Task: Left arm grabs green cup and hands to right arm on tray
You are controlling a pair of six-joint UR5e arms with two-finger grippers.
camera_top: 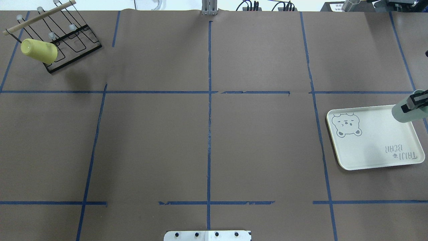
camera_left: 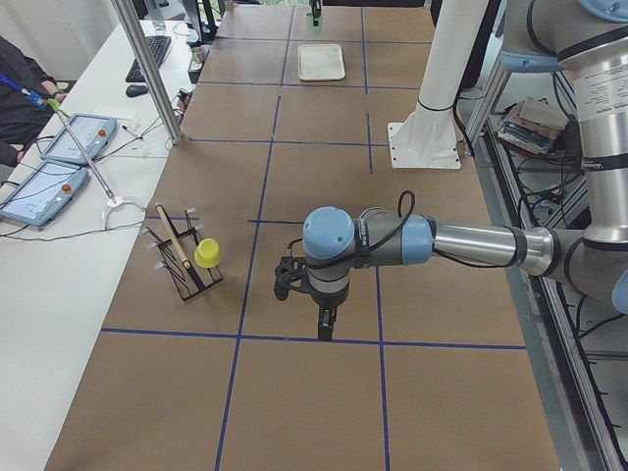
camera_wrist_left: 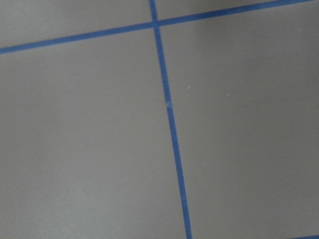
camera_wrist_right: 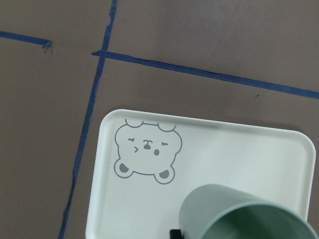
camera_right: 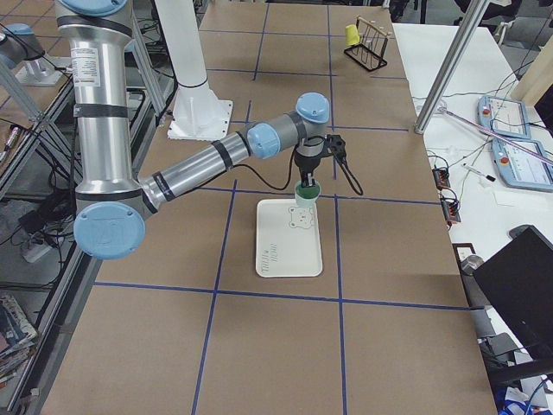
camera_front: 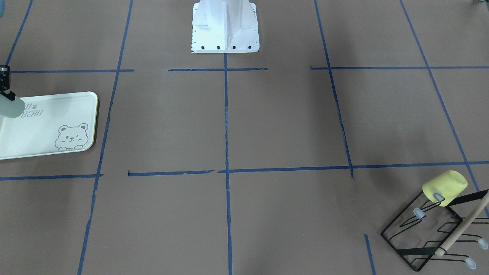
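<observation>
My right gripper needs to let go of the green cup on the bare part of the tray (camera_front: pixel 31 126) (camera_wrist_right: pixel 224 185) next to the bear drawing. It hangs too high above the tray now.
The green cup (camera_top: pixel 405 112) hangs upright in my right gripper (camera_top: pixel 413 101), above the far edge of the tray (camera_top: pixel 367 147). The gripper is shut on the cup's rim. The right wrist view shows the cup's open mouth (camera_wrist_right: pixel 244 216) over the tray (camera_wrist_right: pixel 224 149), beside the bear drawing. In the front view the cup (camera_front: pixel 10 105) is at the left edge, over the tray (camera_front: pixel 46 130). My left gripper (camera_left: pixel 306 299) shows only in the exterior left view, high over bare table near the rack; I cannot tell whether it is open or shut.
A yellow cup (camera_top: pixel 38 50) sits on a peg of a black wire rack (camera_top: pixel 75 47) with a wooden dowel, at the far left corner. The foot of a white post (camera_front: pixel 225 26) stands at the near middle edge. Blue tape lines grid the brown table.
</observation>
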